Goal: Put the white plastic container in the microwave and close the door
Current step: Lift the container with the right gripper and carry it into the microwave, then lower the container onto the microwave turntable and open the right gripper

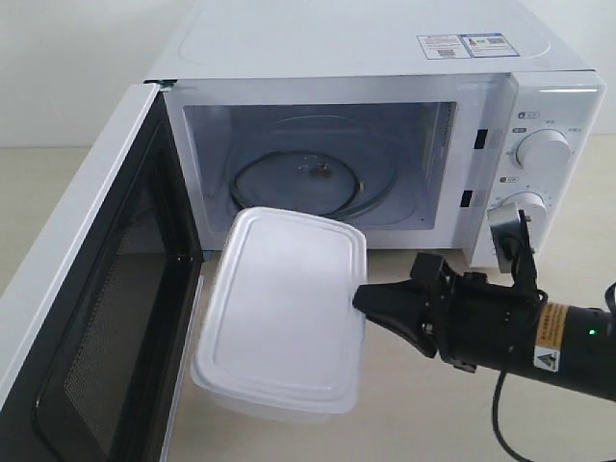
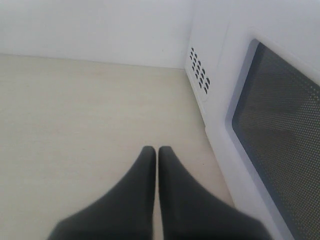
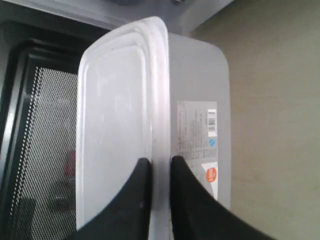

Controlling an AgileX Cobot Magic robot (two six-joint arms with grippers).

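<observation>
Next, my right gripper lets go of the white plastic container on the glass turntable inside the microwave [image 1: 302, 168].
The white plastic container [image 1: 284, 313] hangs tilted in front of the microwave [image 1: 385, 144], its far end at the lip of the open cavity. My right gripper [image 1: 364, 300] is shut on the container's right rim, one finger on the lid and one on the labelled side wall [image 3: 197, 140]; the gripper [image 3: 156, 162] pinches that rim. The door [image 1: 96, 318] stands swung wide open at the left, dark mesh window facing inward. My left gripper [image 2: 156, 150] is shut on nothing, low over the tabletop beside the door's outer face [image 2: 280, 135].
A glass turntable [image 1: 298, 183] with a small brown speck lies inside the cavity. Two round knobs [image 1: 541, 151] sit on the panel right of the opening, just above my right arm. Pale tabletop [image 1: 423, 414] lies under the container and arm.
</observation>
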